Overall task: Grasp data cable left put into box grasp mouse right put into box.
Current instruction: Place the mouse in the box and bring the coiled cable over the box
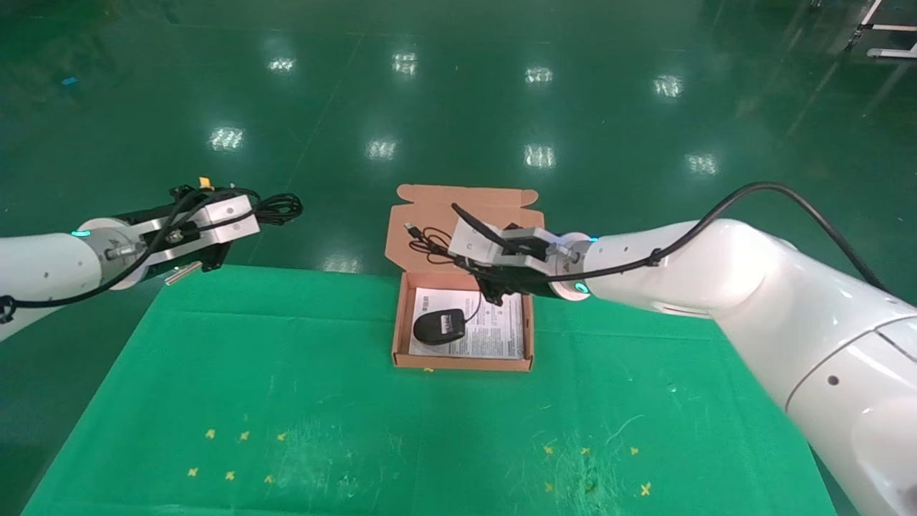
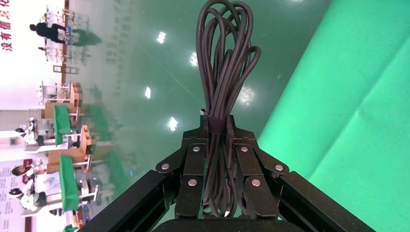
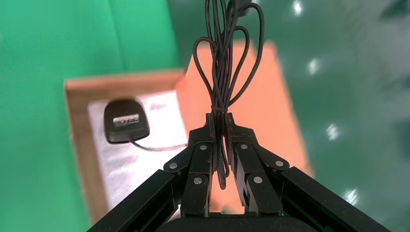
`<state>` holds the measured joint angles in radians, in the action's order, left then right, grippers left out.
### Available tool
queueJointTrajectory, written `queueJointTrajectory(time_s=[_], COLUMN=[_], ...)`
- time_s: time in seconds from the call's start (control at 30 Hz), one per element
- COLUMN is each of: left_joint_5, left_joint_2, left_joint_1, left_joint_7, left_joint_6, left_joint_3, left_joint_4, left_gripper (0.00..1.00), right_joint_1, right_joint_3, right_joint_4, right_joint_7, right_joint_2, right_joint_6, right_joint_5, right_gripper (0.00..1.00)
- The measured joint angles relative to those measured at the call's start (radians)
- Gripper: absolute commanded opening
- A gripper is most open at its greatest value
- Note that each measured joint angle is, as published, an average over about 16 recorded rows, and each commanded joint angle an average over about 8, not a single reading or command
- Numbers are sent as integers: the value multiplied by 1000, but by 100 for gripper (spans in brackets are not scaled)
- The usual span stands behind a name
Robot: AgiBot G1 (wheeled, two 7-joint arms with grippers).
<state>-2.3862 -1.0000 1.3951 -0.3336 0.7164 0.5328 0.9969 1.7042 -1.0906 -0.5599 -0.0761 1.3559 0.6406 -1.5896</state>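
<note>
I need to use my right gripper to put the mouse's coiled cord, now hanging in front of the lid, down on the white sheet [image 1: 486, 297] [image 3: 179, 154] between the mouse and the lid.
My left gripper [image 1: 251, 206] hangs left of the box, over the table's far edge, shut on the bundled black data cable [image 1: 281, 208]. In the left wrist view the jaws [image 2: 216, 123] pinch the cable [image 2: 225, 58] at its tie band. The black mouse [image 1: 439, 327] lies on the white sheet in the open cardboard box [image 1: 462, 364]. My right gripper [image 1: 454, 251] hovers over the box's far end, shut on the mouse's coiled cord [image 1: 428, 242], whose loops hang in front of the lid [image 1: 423, 204]. The right wrist view shows the jaws [image 3: 218, 118], cord [image 3: 225, 63] and mouse [image 3: 125, 121].
A green cloth [image 1: 286, 401] covers the table, with small yellow marks near the front. The box stands at the middle of the far edge. Beyond lies a glossy green floor [image 1: 458, 86].
</note>
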Motion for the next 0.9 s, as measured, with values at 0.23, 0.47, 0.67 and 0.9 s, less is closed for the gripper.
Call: queueJointTrajectory(time_s=[0.23,0.47,0.67,0.9], left_joint_5=[-11,-14,4,64], left_joint_2=[1,0,-8,-39], left_joint_1=[-3,-6,-18,-53], left_joint_7=[-12,-15,-4,44], left_joint_6=[4,6,8,-3], left_joint_3=[-1,-1,5,27], left_joint_4=[10,16,29,53], left_gripper=[0,0,0,0], right_joint_1=[-28,-36,-39,-30], right_joint_3=[-40,-68,-80,-87], right_joint_4=[37,32,12,-18], right_joint_7=[-66,-85,-91,-120], right_joint_2=[5,1,-10,-49], right_joint_6=[-17,-19,-22,-40], right_joint_5=[6,7,6,-8], right_gripper=[45,100,100,100])
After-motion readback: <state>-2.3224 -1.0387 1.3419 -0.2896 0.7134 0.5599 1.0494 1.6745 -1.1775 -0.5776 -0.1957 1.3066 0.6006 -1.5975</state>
